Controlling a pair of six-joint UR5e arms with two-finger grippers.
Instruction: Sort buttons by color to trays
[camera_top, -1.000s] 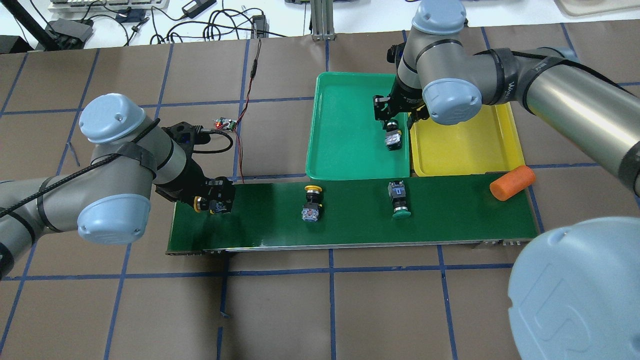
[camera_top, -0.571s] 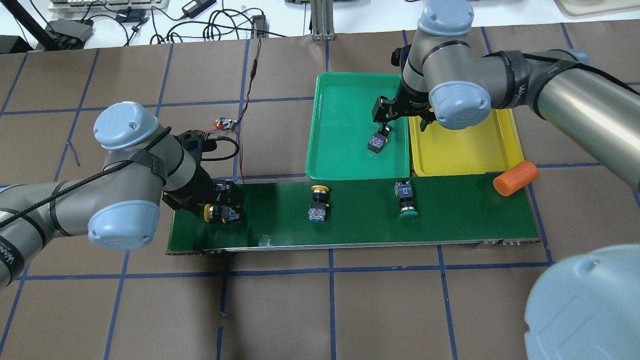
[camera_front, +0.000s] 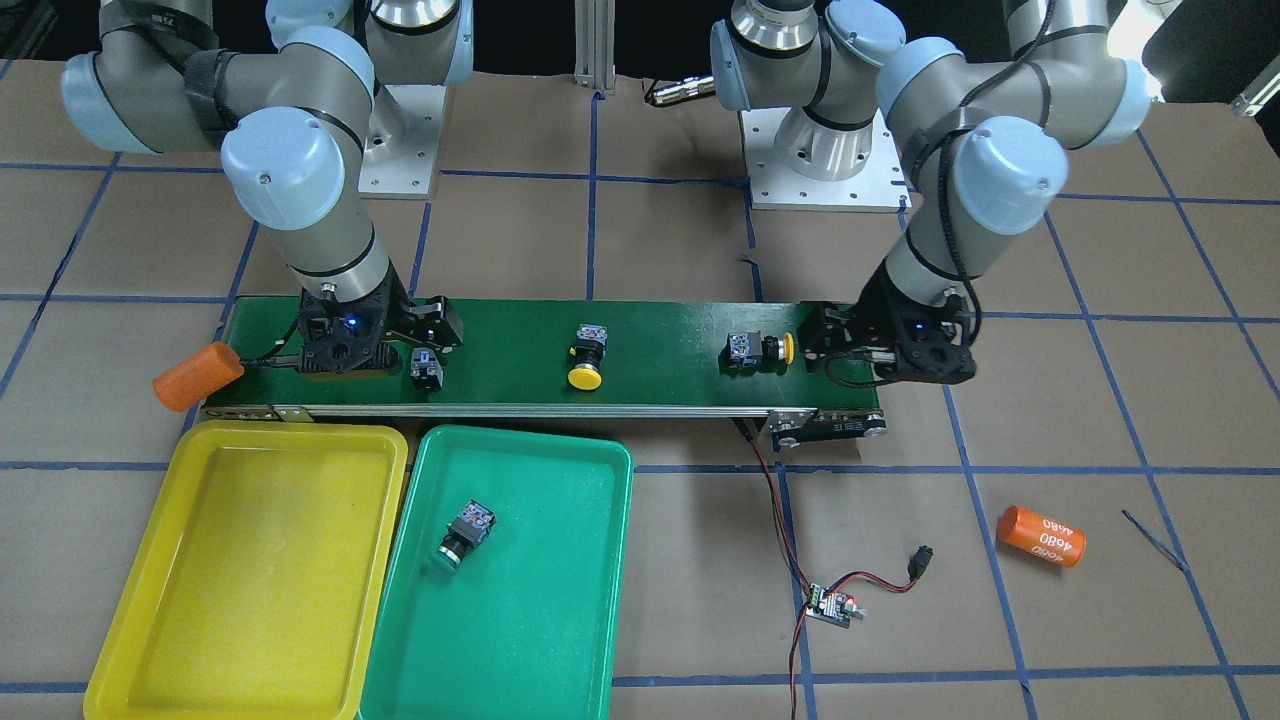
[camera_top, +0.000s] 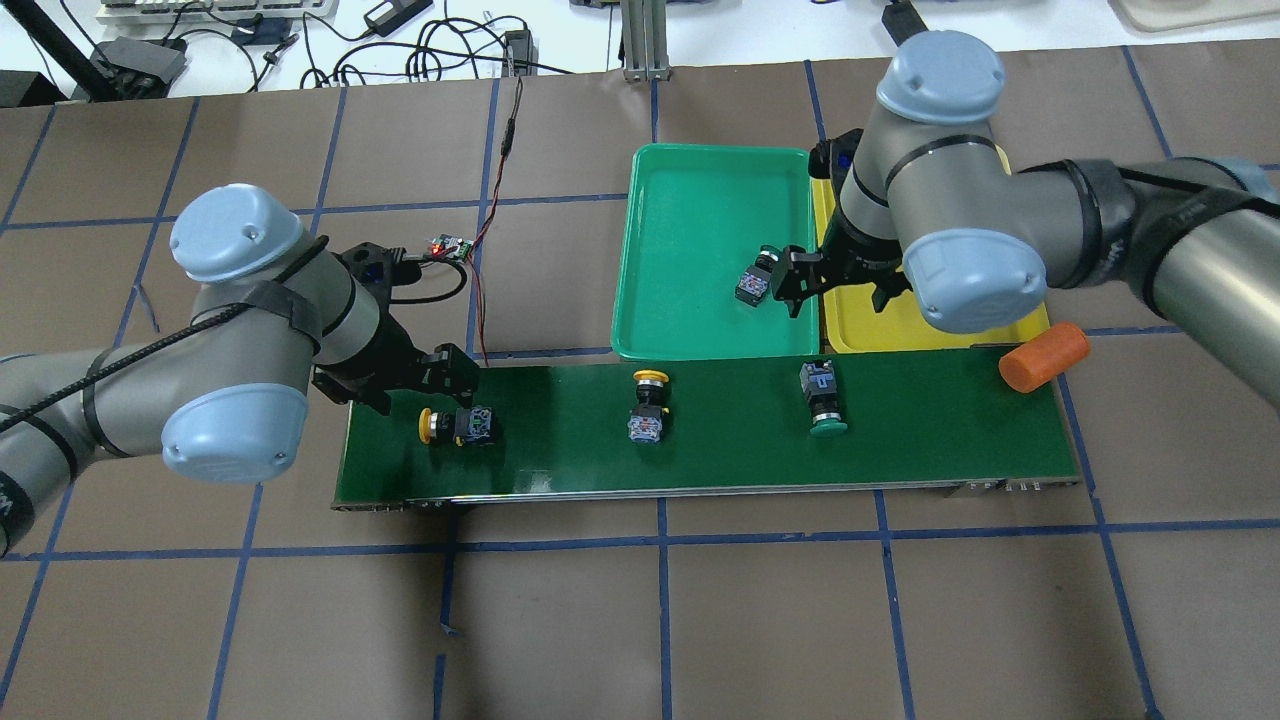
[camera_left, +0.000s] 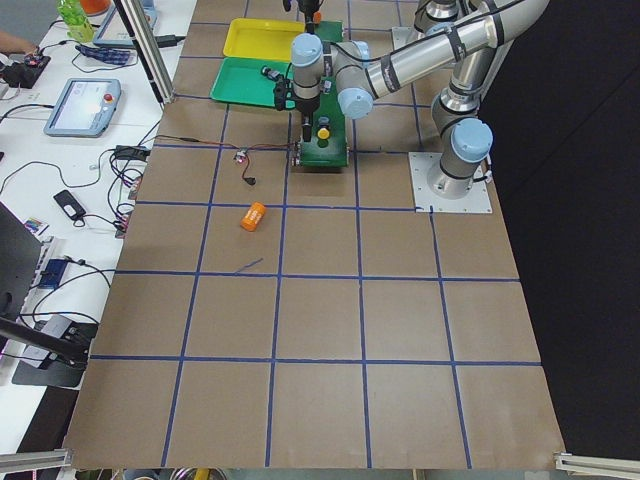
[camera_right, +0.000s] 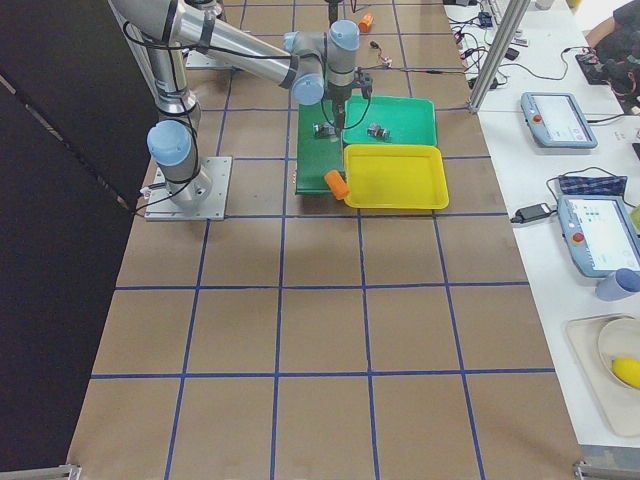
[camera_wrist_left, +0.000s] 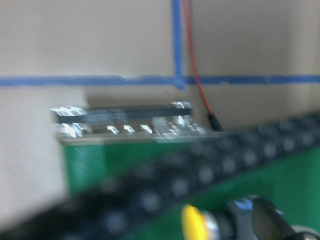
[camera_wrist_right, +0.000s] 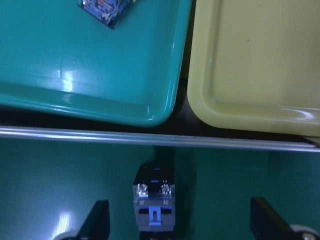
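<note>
The orange cylinder lying on the table, the one near the small circuit board, is next for my left gripper, which should close on the ends of the orange cylinder (camera_front: 1041, 536).
A green button (camera_front: 466, 530) lies in the teal green tray (camera_front: 520, 620); the yellow tray (camera_front: 250, 580) beside it holds nothing. On the belt lie a yellow button (camera_top: 458, 425) at the left end, a second yellow button (camera_top: 648, 405) in the middle, and a green button (camera_top: 822, 400) toward the right. My left gripper (camera_top: 445, 372) is open, just behind the left yellow button (camera_front: 757, 348) and apart from it. My right gripper (camera_wrist_right: 180, 225) hangs open above the belt's green button (camera_wrist_right: 155, 200), one finger (camera_wrist_right: 97, 222) on each side of it.
The long dark-green belt (camera_top: 720, 460) runs in front of both trays. An orange cylinder (camera_top: 1045, 357) rests at its right end and another orange cylinder (camera_front: 1040, 535) lies on the table. A small circuit board (camera_top: 450, 246) with red wires sits behind the belt's left end.
My left gripper let go of the yellow button on the belt's left end and drew back. My right gripper left the green button in the green tray and moved over the belt's green button.
</note>
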